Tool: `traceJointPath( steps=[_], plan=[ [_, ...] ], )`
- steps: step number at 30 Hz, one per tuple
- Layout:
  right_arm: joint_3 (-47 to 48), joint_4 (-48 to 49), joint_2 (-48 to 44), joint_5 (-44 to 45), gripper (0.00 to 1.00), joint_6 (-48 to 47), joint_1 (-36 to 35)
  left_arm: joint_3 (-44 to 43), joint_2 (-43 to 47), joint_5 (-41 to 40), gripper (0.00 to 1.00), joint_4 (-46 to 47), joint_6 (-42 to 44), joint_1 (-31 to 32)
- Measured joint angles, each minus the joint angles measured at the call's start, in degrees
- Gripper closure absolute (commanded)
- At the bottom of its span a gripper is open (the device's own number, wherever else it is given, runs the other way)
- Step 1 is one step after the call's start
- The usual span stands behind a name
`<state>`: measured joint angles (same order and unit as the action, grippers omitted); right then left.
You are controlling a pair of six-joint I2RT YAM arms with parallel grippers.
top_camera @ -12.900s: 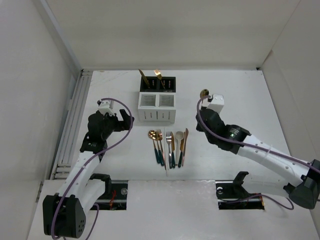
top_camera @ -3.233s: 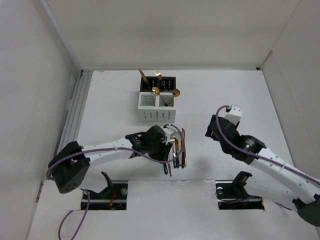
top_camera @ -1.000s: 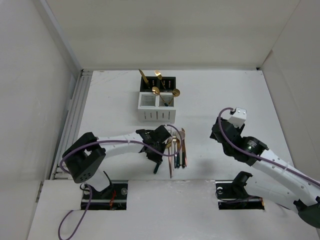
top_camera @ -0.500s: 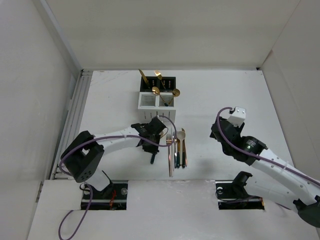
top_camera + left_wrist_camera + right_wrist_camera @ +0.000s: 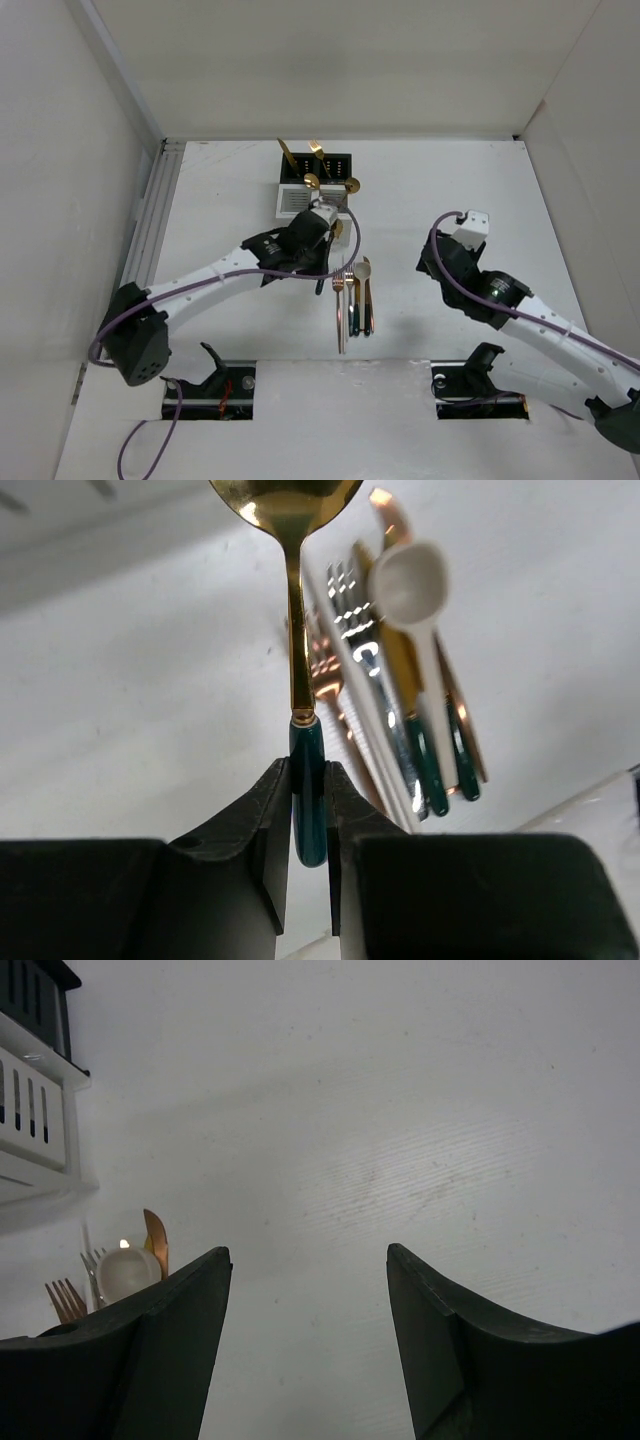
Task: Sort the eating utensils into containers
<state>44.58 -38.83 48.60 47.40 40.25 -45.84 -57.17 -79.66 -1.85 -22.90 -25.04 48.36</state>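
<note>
The gold spoon in my left gripper, now just in front of the white container, will be let go in the white container's compartment (image 5: 343, 191) that has the other gold spoons in it.
My left gripper (image 5: 322, 240) is shut on the dark teal handle of a gold spoon (image 5: 300, 660) and holds it in the air just in front of the white container (image 5: 293, 201), which the arm partly hides. The black container (image 5: 331, 165) stands behind it; gold utensils stick up from both. Several eating utensils (image 5: 355, 300) lie side by side on the table, among them a cream spoon (image 5: 408, 580). My right gripper (image 5: 308, 1255) hangs open over bare table to the right of that row, with nothing between its fingers.
White walls close the table in at the back and on both sides. A ribbed rail (image 5: 150, 240) runs along the left edge. The right wrist view shows the white container (image 5: 30, 1110) and the cream spoon (image 5: 125, 1270) at its left.
My left gripper has risen from the utensil row with the teal-handled spoon and moved back towards the white container. The right arm has moved a short way and its gripper has opened.
</note>
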Motion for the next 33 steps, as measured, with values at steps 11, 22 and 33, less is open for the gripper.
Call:
traceJointPath(
  steps=[11, 22, 33],
  plan=[
    [0.5, 11.58, 7.1, -1.01, 0.31, -5.25, 0.0, -0.74, 8.63, -1.7, 1.0, 27.58, 10.8, -4.09],
    [2.08, 16.81, 15.43, -3.48, 0.31, -7.69, 0.0, -4.52, -13.16, -0.87, 1.0, 50.49, 15.78, -12.33],
    [2.86, 16.44, 15.61, -4.5, 0.26, -10.03, 0.0, -5.64, -17.05, -1.01, 0.56, 53.99, 16.37, -13.49]
  ],
)
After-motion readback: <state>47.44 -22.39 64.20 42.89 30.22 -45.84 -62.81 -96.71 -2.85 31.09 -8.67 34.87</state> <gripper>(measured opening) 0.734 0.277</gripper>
